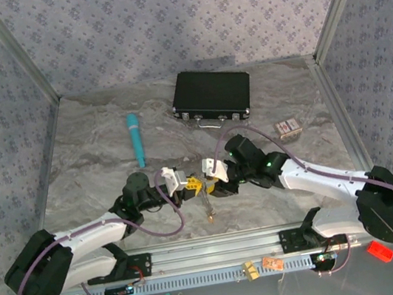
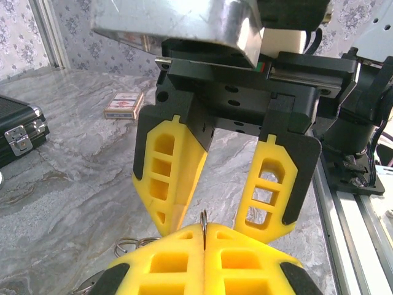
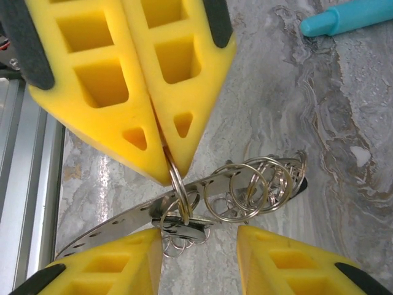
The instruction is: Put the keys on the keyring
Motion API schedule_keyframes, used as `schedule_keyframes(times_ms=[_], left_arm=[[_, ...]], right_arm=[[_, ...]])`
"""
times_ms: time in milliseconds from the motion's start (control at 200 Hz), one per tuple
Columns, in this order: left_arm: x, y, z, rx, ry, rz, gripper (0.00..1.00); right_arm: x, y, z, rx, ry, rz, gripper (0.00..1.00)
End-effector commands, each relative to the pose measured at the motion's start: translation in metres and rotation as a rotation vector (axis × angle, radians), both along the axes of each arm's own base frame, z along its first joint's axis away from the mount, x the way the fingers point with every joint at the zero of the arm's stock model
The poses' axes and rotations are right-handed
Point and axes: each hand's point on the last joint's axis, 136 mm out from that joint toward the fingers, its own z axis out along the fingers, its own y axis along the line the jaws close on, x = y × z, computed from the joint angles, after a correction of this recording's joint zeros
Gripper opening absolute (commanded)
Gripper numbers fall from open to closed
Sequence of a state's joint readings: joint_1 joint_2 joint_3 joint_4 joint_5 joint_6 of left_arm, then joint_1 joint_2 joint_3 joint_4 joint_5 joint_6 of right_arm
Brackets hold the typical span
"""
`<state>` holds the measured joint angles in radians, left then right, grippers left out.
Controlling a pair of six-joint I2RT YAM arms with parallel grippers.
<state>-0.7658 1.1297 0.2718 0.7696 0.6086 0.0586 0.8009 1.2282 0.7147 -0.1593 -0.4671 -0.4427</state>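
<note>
The key is hanging crosswise at the lower end of the keyring, so the robot's right gripper should pinch the key [image 3: 183, 230] by its flat sides while the left gripper holds the keyring steady.
My left gripper [image 2: 204, 232] is shut on a thin steel split ring, the keyring [image 3: 176, 178], gripped edge-on with its top poking out between the yellow fingers. A flat silvery key [image 3: 184, 226] sits at the ring's lower end, beside a long perforated metal strip [image 3: 110, 224] that carries several more rings [image 3: 258, 184]. My right gripper [image 3: 199, 246] is open, its fingertips either side of the key and touching nothing. From above, the left gripper [image 1: 190, 187] and right gripper [image 1: 213, 184] meet tip to tip, and the keys [image 1: 207, 207] lie just below them.
A black case [image 1: 212, 96] stands at the back, a teal pen [image 1: 135, 138] to its left and a small card box [image 1: 288, 128] to the right. The metal rail [image 1: 220, 252] runs along the near edge. Patterned walls close in three sides.
</note>
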Motion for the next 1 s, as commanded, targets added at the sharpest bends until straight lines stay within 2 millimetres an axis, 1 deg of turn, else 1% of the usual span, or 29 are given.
schedule_keyframes(times_ms=[0, 215, 350, 425, 645, 725, 780, 875, 994], left_arm=[[-0.001, 0.000, 0.024, -0.076, -0.063, -0.002, 0.00], [-0.002, 0.001, 0.028, -0.090, -0.067, -0.005, 0.00], [-0.003, 0.002, 0.029, -0.094, -0.071, -0.001, 0.00], [-0.003, 0.003, 0.028, -0.091, -0.073, 0.006, 0.00], [-0.001, 0.007, 0.028, -0.089, -0.080, 0.027, 0.00], [-0.001, 0.008, 0.028, -0.088, -0.083, 0.032, 0.00], [0.000, 0.009, 0.027, -0.086, -0.082, 0.038, 0.00], [0.000, 0.010, 0.028, -0.087, -0.087, 0.049, 0.00], [0.002, 0.012, 0.026, -0.072, -0.090, 0.057, 0.00]], right_arm=[[-0.006, 0.008, 0.002, 0.063, 0.037, 0.031, 0.39], [-0.005, 0.016, -0.003, 0.098, 0.066, 0.043, 0.44], [-0.005, 0.019, -0.006, 0.110, 0.078, 0.052, 0.44], [-0.005, 0.018, -0.007, 0.111, 0.088, 0.053, 0.42], [-0.007, 0.011, -0.005, 0.114, 0.118, 0.055, 0.26], [-0.007, 0.008, -0.002, 0.129, 0.133, 0.054, 0.13], [-0.006, 0.006, 0.002, 0.143, 0.139, 0.048, 0.06], [-0.004, 0.002, 0.007, 0.147, 0.138, 0.038, 0.00], [-0.007, 0.000, 0.014, 0.139, 0.141, 0.039, 0.00]])
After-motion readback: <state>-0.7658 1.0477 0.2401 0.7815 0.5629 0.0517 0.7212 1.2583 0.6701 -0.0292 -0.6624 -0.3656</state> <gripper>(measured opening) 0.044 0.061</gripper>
